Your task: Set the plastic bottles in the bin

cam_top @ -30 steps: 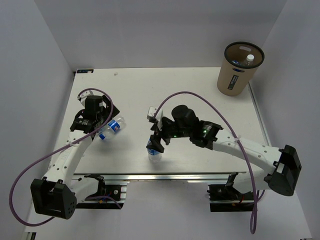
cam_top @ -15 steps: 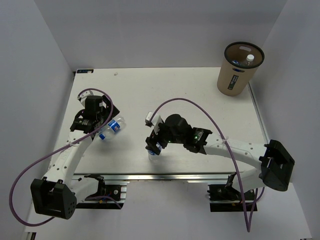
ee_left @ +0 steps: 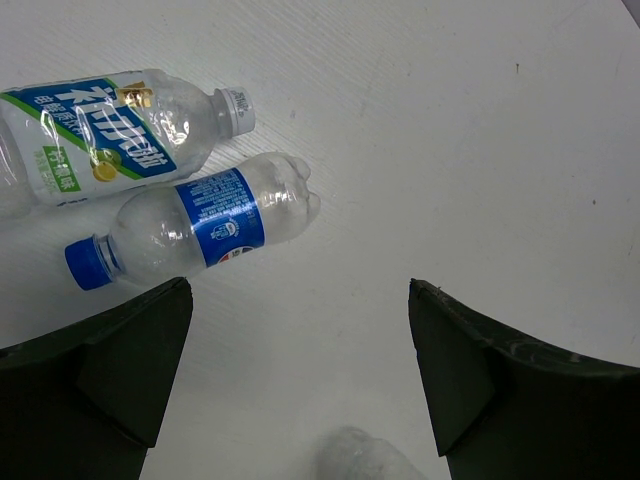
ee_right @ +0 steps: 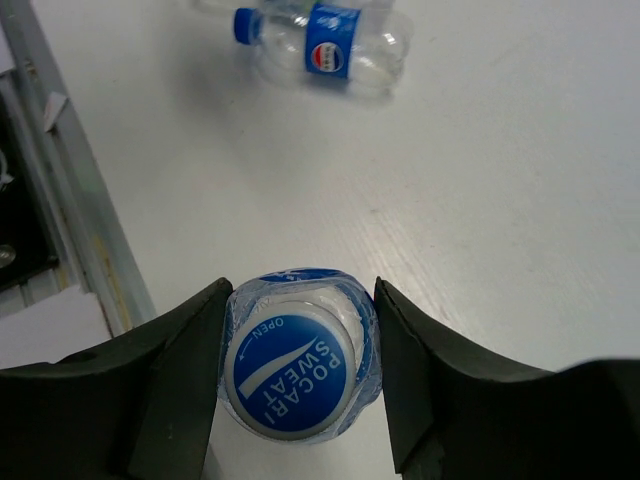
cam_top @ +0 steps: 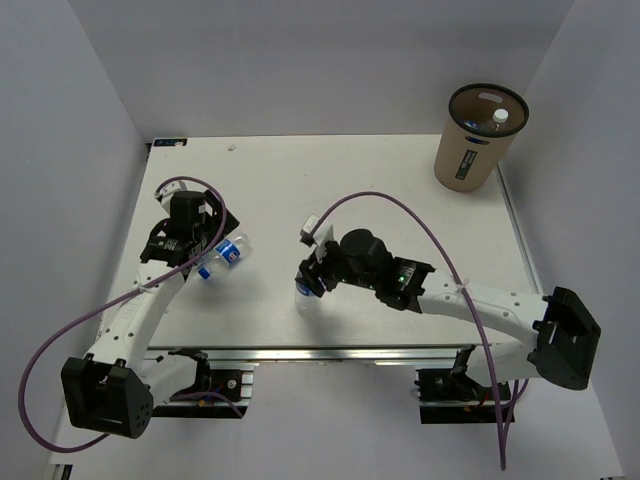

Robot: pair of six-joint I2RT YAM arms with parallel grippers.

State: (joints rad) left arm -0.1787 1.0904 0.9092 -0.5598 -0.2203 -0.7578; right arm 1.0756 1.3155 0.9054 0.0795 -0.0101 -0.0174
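My left gripper should close on the clear upper part (cam_top: pixel 214 263) (ee_left: pixel 152 236) of the blue-labelled bottle lying down, between the bottle's label and its blue cap.
A small clear plastic bottle (ee_right: pixel 295 375) with a blue cap stands upright near the table's front edge, and my right gripper (ee_right: pixel 300 350) is shut on it, a finger pressing each side below the cap. In the top view this bottle (cam_top: pixel 305 291) sits under the right gripper (cam_top: pixel 309 279). Two more bottles lie on their sides at the left: one with a blue label (ee_left: pixel 200 225) and one with a green-and-blue label (ee_left: pixel 110 135). My left gripper (ee_left: pixel 298 290) hangs open just short of them, holding nothing. The tan bin (cam_top: pixel 470 150) stands at the back right with a white-capped bottle (cam_top: pixel 498 118) inside.
A metal rail (ee_right: pixel 75 200) runs along the table's front edge close to the held bottle. Purple cables (cam_top: pixel 400 205) loop over both arms. White walls close in the left, back and right. Something clear and blurred (ee_left: pixel 360 455) shows low between the left fingers.
My right gripper's jaws have closed from wide open onto the upright bottle, and the right arm has shifted slightly. The left arm and the two lying bottles have not moved.
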